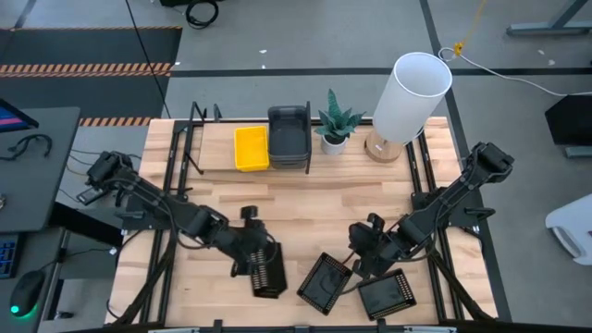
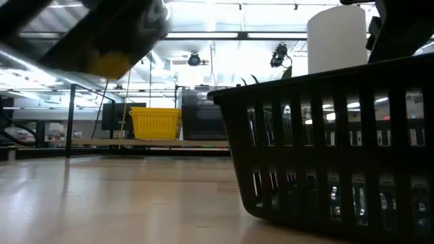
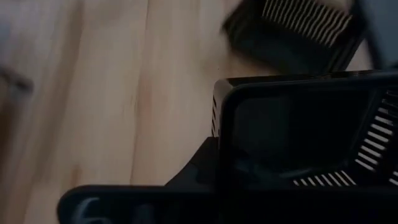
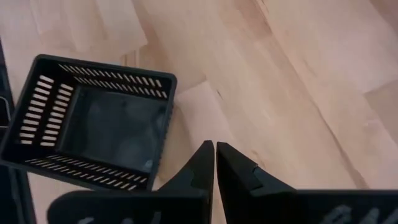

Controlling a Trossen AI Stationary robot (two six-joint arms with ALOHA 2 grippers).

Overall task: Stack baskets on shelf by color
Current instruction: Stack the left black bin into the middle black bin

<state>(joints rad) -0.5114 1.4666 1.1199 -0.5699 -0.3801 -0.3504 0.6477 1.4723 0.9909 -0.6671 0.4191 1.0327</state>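
Next, my left gripper puts the black basket, now at the table's near middle, down inside the closest black basket on the table (image 1: 304, 294) (image 3: 289, 43).
My left gripper (image 1: 253, 250) is shut on a black basket (image 1: 267, 274) at the table's near middle. That basket fills the lower right of the left wrist view (image 3: 292, 124). My right gripper (image 1: 366, 248) is shut and empty just above the table, beside a second black basket (image 1: 324, 282), which rests on its bottom and also shows in the right wrist view (image 4: 93, 118). A third black basket (image 1: 387, 296) rests by the near edge. A yellow basket (image 1: 251, 148) and stacked dark grey baskets (image 1: 289, 137) stand on the shelf (image 1: 217, 162). My left gripper holds the black basket by one end wall at its rim (image 3: 225, 109). One finger (image 3: 202, 163) lies on the wall's outer side; the basket hides the other. The basket sits tilted, its slotted side wall (image 1: 268, 277) turned up; whether it touches the table I cannot tell.
A potted plant (image 1: 335, 125) and a white lamp (image 1: 407, 97) stand on the shelf's right part. Black metal uprights (image 1: 176, 157) frame the shelf. In the low view a black basket (image 2: 332, 149) stands close in front, right of the yellow one (image 2: 156, 123).
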